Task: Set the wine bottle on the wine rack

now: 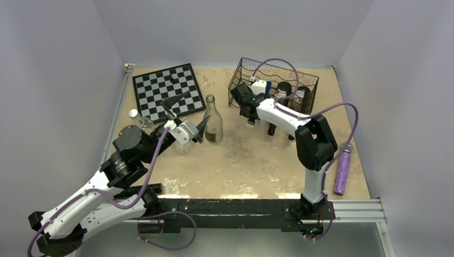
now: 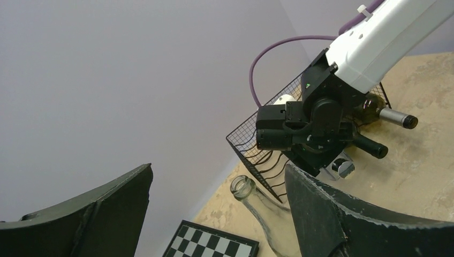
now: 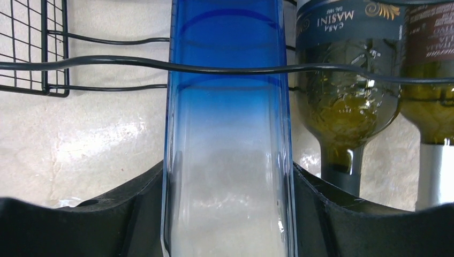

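I should release the clear bottle with my right gripper at the wine rack's front edge (image 1: 254,111) (image 3: 229,126), next to the green-glass bottles, with its neck sticking out.
My right gripper (image 3: 227,214) is shut on a clear bottle with a blue end (image 3: 227,134). The bottle lies neck-out, and its blue end passes under a wavy wire (image 3: 80,63) of the black wire wine rack (image 1: 273,75). In the top view, the right gripper (image 1: 251,104) is at the rack's front left. My left gripper (image 1: 188,113) is open and empty beside a clear empty wine bottle (image 1: 213,126) that stands upright on the table. In the left wrist view, this bottle's mouth (image 2: 243,188) is between the open fingers (image 2: 321,214).
Two green-glass bottles (image 3: 348,107) lie in the rack to the right of the blue one. A black-and-white chessboard (image 1: 166,91) lies at the back left. Glassware (image 1: 140,122) stands near the left arm. A purple cylinder (image 1: 342,170) lies at the right edge.
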